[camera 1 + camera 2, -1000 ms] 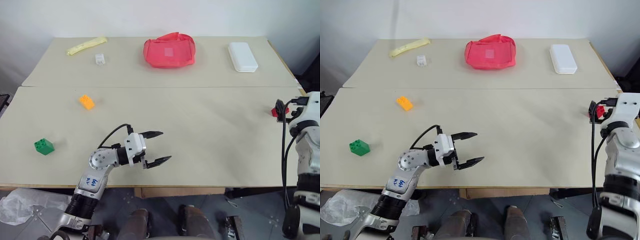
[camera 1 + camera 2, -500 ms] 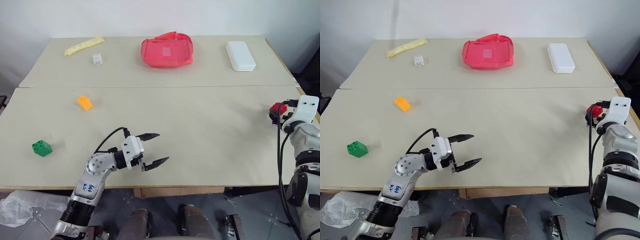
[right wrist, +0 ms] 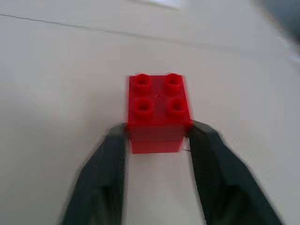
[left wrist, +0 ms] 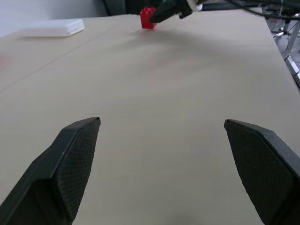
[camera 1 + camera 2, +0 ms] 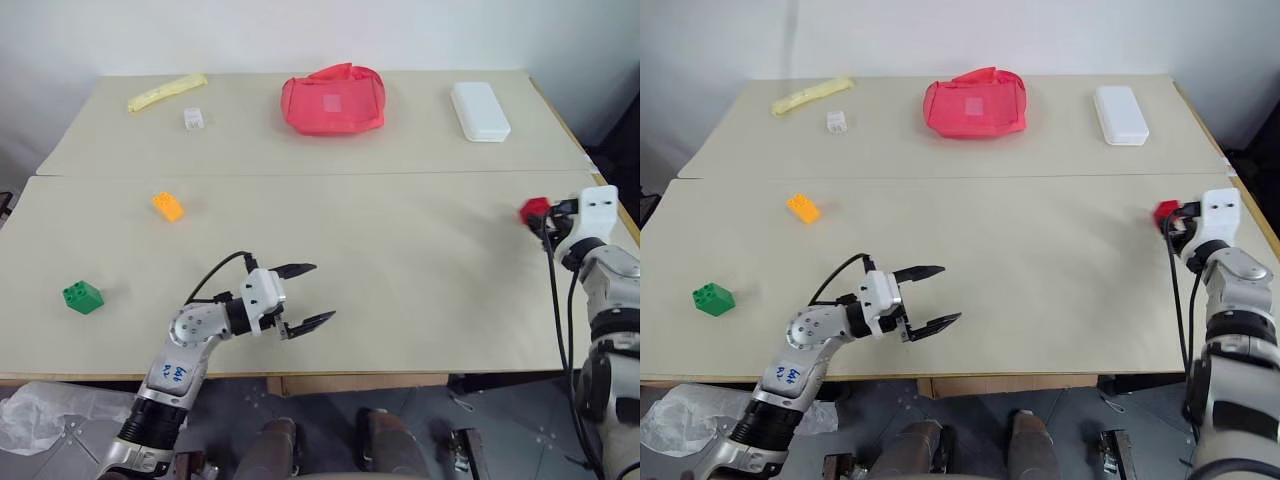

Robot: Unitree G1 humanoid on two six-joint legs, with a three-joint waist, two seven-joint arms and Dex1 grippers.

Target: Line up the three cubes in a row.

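Observation:
The robot's right gripper needs to release the red cube on the bare table (image 5: 364, 277) just beyond the open fingertips of the left gripper.
The red cube (image 3: 158, 112) sits at the table's right edge, studs up, with my right gripper (image 5: 546, 211) shut on its two sides. Far across the table, the orange cube (image 5: 167, 205) lies at mid-left and the green cube (image 5: 82, 296) at the front left. My left gripper (image 5: 310, 295) hovers over the front middle of the table, open and holding nothing, pointing right toward the red cube (image 4: 148, 18).
On the rear table stand a large red bag (image 5: 333, 100), a white box (image 5: 479, 111), a yellow wrapped object (image 5: 167, 91) and a small white block (image 5: 193, 118). A seam (image 5: 320, 174) joins the two tables.
My right gripper has shut on the red cube and swung it a little leftward, in from the table's edge. The left gripper has stayed open in about the same spot.

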